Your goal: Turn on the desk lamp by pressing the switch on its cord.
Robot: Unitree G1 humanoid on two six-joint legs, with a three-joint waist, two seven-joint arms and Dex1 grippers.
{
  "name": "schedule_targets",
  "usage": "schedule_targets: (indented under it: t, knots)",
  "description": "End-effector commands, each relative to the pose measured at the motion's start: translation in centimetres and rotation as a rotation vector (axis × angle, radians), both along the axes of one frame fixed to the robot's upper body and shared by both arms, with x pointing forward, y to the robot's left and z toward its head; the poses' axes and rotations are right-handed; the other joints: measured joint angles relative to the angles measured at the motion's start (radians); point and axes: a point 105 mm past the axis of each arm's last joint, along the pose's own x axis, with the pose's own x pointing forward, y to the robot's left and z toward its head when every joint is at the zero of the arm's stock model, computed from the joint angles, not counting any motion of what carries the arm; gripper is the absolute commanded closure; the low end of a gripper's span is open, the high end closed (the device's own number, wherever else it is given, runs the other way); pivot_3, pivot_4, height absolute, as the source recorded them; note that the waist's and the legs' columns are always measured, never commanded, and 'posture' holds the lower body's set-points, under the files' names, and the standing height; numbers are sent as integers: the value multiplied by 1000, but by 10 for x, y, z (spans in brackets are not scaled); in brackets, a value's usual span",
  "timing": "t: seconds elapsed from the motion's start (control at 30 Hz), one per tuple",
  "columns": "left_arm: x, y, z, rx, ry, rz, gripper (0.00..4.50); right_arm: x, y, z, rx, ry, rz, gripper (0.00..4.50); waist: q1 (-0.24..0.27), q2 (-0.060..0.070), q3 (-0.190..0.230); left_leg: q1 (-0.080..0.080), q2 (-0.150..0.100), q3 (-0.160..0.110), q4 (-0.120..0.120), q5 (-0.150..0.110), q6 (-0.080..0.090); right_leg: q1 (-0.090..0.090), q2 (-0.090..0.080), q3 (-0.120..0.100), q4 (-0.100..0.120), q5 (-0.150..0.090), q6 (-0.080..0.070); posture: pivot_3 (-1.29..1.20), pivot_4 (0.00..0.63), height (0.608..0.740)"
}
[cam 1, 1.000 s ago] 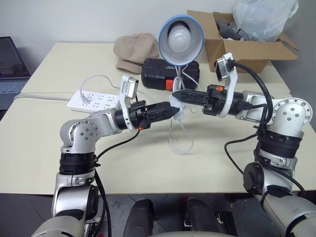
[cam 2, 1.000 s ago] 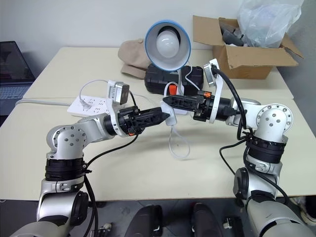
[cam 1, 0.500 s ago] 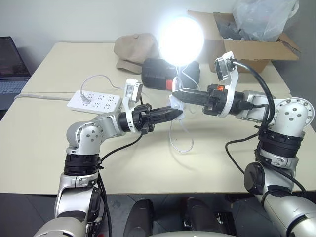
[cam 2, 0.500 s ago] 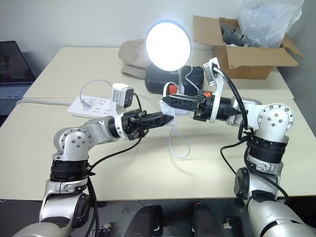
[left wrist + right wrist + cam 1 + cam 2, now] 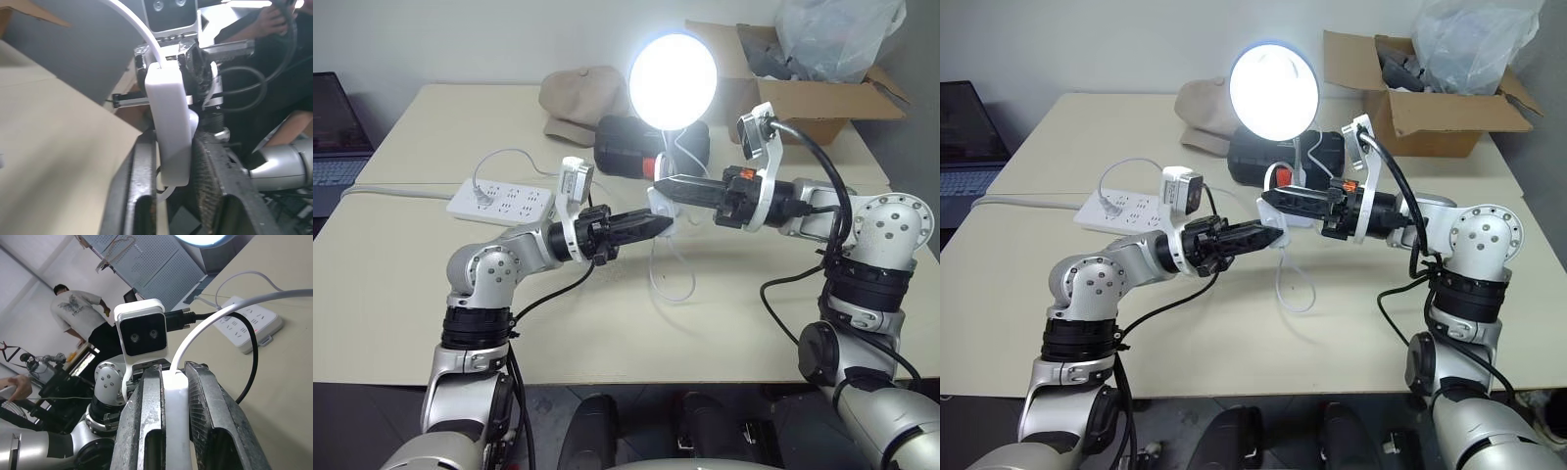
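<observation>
I need to use my right gripper to set the white switch down and let go of it on the tabletop [image 5: 670, 245] just in front of the desk lamp. The switch is now held above the table.
The desk lamp [image 5: 673, 80] stands at the back of the table with its round shade glowing bright white. My two grippers meet nose to nose just in front of it, above the table. Between them is the small white switch [image 5: 168, 122], partway along the thin white cord [image 5: 671, 284], which hangs in a loop down to the tabletop. My left gripper [image 5: 656, 223] has a finger against each long side of the switch. My right gripper [image 5: 664, 186] is shut on the same switch [image 5: 176, 431] from the opposite end.
A white power strip [image 5: 502, 201] lies left of the grippers. Behind them sit a beige cap [image 5: 582, 98] and a black case [image 5: 626, 147]. An open cardboard box [image 5: 803, 93] stands back right, a laptop [image 5: 333, 127] far left. A person [image 5: 80, 308] stands off to the side in the room, seen in the right wrist view.
The lamp was dark a second ago and is now lit. My left gripper squeezed in on the switch and its elbow swung slightly; the right gripper kept still.
</observation>
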Motion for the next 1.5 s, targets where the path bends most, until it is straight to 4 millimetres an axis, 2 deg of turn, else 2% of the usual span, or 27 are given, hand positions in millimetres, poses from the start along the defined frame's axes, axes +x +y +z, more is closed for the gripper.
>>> schedule_targets:
  t: [0.03,0.27,0.4,0.5,0.67,0.93,1.0,1.03,1.4,1.5]
  knots:
    - [-6,5,4,27,-33,-3,2473,-1,-2,10,29,-33,-6,4196,0,0,0,0,0,0,0,0,0,0,0,0,0,0,0,0,150,740]
    - [-26,23,-7,173,-86,-26,1232,14,-16,-8,9,34,-132,4196,-5,0,0,0,0,0,0,0,0,0,0,0,-1,0,0,0,150,740]
    - [-39,27,-17,286,-158,-49,500,23,-26,-29,-32,91,-216,4196,-5,0,0,0,0,0,0,0,0,0,0,0,-1,0,0,0,150,740]
    - [-45,29,-25,348,-202,-53,41,31,-30,-54,-88,133,-283,4196,-5,0,0,0,0,0,0,0,0,0,0,0,-2,0,0,0,150,740]
    - [-43,31,-39,409,-217,-21,0,54,-44,-97,-188,200,-432,4196,-5,0,0,0,0,0,0,0,0,0,0,1,-2,-1,2,0,150,740]
    - [-45,31,-53,470,-261,-32,0,73,-51,-123,-264,249,-546,4196,-5,0,0,0,0,1,-1,0,0,0,0,1,-2,-1,1,0,150,740]
    - [-47,31,-54,474,-261,-43,0,73,-53,-124,-272,244,-550,4196,-5,0,0,0,0,1,-1,0,0,0,0,1,-2,-1,1,0,150,740]
    - [-47,32,-54,474,-261,-44,0,72,-53,-123,-272,238,-549,3846,-5,0,0,0,0,1,-1,0,0,0,0,1,-2,-1,1,0,150,740]
    - [-28,40,-49,498,-320,43,0,66,-74,-106,-248,168,-592,3846,-4,0,0,0,0,1,-1,0,0,0,0,1,-2,-1,1,0,150,740]
    - [-22,42,-46,495,-332,73,0,63,-75,-103,-229,159,-582,3846,-5,0,0,0,0,1,-1,0,0,0,0,1,-2,-1,2,0,150,740]
